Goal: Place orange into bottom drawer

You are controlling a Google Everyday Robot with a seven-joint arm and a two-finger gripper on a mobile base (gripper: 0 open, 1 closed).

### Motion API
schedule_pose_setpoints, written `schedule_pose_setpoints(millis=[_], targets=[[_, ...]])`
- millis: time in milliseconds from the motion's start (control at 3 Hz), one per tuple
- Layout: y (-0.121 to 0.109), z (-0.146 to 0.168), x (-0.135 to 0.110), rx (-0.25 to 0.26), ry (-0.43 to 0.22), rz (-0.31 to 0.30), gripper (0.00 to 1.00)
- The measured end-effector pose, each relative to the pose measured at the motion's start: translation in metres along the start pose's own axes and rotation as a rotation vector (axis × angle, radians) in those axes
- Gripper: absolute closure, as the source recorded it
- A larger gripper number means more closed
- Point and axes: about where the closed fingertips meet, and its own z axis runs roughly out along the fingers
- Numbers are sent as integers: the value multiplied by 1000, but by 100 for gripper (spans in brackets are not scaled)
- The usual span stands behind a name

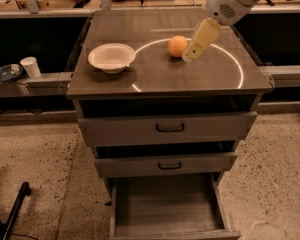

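Observation:
My gripper is going to close on the orange's side (183, 48) facing away from the white bowl, because the orange must go into the bottom drawer.
The orange (177, 46) sits on the cabinet top (160, 74), right of a white bowl (111, 57). My gripper (194, 52) hangs from the white arm at the upper right, its tip just right of the orange and close to it. It holds nothing that I can see. The bottom drawer (167, 208) is pulled out and its plank floor is bare. The two wider drawers above it are slightly out.
A white ring of light (230, 54) marks the cabinet top. A paper cup (30, 66) and a dark dish (7, 73) stand on a low ledge at the left. A black pole (15, 209) lies on the speckled floor.

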Motion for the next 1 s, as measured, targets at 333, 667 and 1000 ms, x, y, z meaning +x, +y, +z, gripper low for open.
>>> schedule_pose_setpoints(millis=[333,667,1000], targets=[[-21,30,-5,-20,-98,72,0],[-40,72,-4,-14,-172,145,0],[-52,109,-8,7,-220,184,0]])
